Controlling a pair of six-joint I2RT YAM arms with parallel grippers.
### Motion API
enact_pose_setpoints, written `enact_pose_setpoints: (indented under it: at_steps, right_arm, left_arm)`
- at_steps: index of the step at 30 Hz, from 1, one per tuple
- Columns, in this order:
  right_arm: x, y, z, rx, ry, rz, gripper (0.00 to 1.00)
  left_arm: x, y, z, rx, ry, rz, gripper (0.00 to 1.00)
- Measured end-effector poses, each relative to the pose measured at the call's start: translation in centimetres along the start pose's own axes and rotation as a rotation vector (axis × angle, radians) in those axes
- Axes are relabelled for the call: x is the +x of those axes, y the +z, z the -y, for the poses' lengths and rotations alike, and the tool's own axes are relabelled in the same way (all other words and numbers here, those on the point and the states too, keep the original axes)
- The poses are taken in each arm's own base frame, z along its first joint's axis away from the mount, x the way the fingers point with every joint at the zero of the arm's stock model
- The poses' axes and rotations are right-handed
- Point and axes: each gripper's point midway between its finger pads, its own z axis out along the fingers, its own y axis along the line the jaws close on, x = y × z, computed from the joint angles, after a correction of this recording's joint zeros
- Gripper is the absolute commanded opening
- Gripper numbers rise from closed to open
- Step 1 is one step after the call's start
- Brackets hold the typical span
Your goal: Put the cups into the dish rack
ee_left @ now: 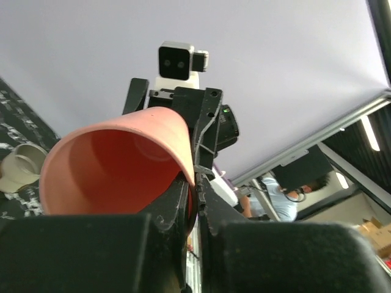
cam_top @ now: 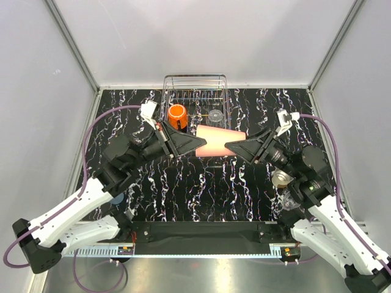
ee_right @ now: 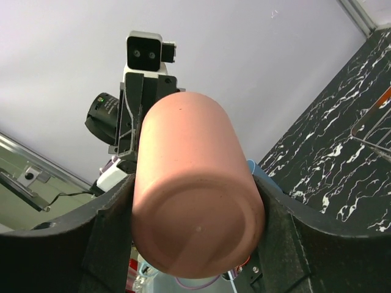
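Note:
My right gripper needs to let go of the salmon-pink tumbler in the rack [cam_top: 197, 120], between the orange mug and the clear glass.
The salmon-pink tumbler [cam_top: 221, 141] hangs on its side above the table, in front of the dish rack [cam_top: 195, 78]. My left gripper [cam_top: 200, 143] is shut on its rim, one finger inside the mouth and one outside [ee_left: 197, 183]. My right gripper [cam_top: 231, 146] is shut on the tumbler's closed base [ee_right: 195, 207], a finger pressed against each side. An orange mug [cam_top: 178, 114] and a clear glass [cam_top: 215, 115] sit in the wire rack. A beige metallic cup [cam_top: 281, 178] stands on the table by my right arm. A light blue cup [cam_top: 117, 198] shows under my left arm.
The black marbled table [cam_top: 201, 189] is walled by grey panels at the back and on both sides. The rack stands at the back centre, and its wire corner [ee_right: 372, 125] shows in the right wrist view. Another clear glass [cam_top: 289, 201] sits close to my right arm.

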Motion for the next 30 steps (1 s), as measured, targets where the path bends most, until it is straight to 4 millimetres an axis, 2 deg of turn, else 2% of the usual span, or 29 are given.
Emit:
enact_pose_setpoints:
  at_steps: [1,3,8,11,13,17,21,25,30]
  right_arm:
    - [0.0,0.1,0.1,0.003,0.002,-0.002,0.00]
    - [0.2,0.3,0.6,0.016,0.012,-0.009,0.00]
    - [0.2,1.3,2.3,0.088,0.040,-0.030,0.00]
    - [-0.1,2.1,3.4,0.146,0.058,-0.032,0.00]
    - [-0.7,3.0,4.1,0.184,0.065,-0.029,0.00]
    - [-1.4,5.0,6.1,0.266,0.080,-0.032,0.00]
    - [-1.9,7.4,9.3,0.388,0.084,-0.063,0.00]
    - [-1.8,9.5,12.2,0.496,0.067,-0.097,0.00]
    - [-1.3,13.0,15.6,0.669,0.000,-0.158,0.00]
  left_arm:
    - [0.0,-0.1,-0.3,-0.019,0.009,0.001,0.40]
    - [0.1,-0.6,-1.7,-0.094,0.029,0.005,0.58]
    - [-0.4,-2.9,-5.6,-0.347,0.077,0.038,0.75]
    - [-1.8,-5.6,-7.2,-0.508,0.163,0.092,0.77]
    - [-3.3,-7.7,-7.5,-0.602,0.234,0.144,0.79]
    - [-6.5,-12.0,-6.3,-0.737,0.395,0.265,0.79]
    - [-8.5,-15.8,-5.5,-0.830,0.516,0.358,0.79]
    - [-9.1,-17.6,-6.7,-0.927,0.594,0.364,0.81]
    - [-9.3,-18.0,-9.0,-1.031,0.673,0.317,0.86]
